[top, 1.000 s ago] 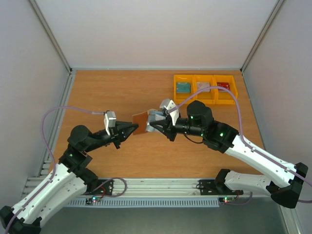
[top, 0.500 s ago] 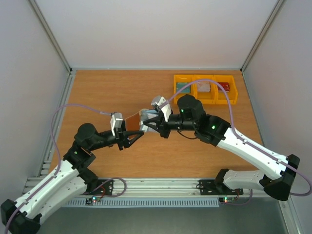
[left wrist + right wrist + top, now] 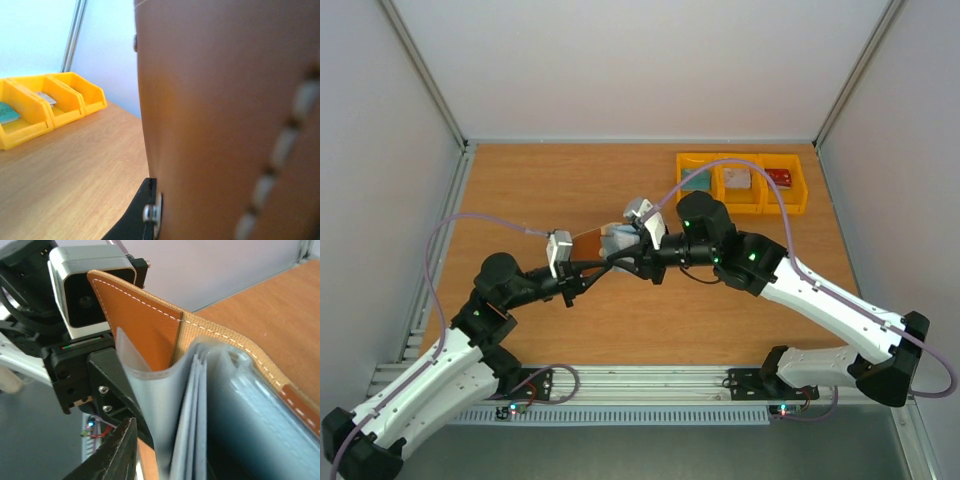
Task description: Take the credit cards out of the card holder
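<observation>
My left gripper should open and take the pockets [image 3: 617, 239] after my right gripper turns them, as it holds the leather flap and the blue-grey pockets stand on edge.
The brown card holder [image 3: 613, 241] hangs open above the table between both arms. My left gripper [image 3: 601, 265] is shut on its leather flap [image 3: 145, 322], which fills the left wrist view [image 3: 225, 100] beside one black finger [image 3: 146, 212]. My right gripper [image 3: 626, 254] is at the holder's blue-grey pockets [image 3: 200, 410]. Both of its fingers [image 3: 116, 455] show, one on each side of the pinched lining. No credit card shows in the pockets. A teal card [image 3: 696, 180], a whitish-grey card [image 3: 737, 178] and a red card [image 3: 778, 176] lie in the bins.
Three joined yellow bins [image 3: 719, 186] stand at the back right of the wooden table [image 3: 540, 190]; they also show in the left wrist view [image 3: 20, 132]. White walls close the back and sides.
The right arm carried the holder to the left. The left gripper came forward, opened round the brown flap and shut on it. The holder now stands open with its lining showing.
</observation>
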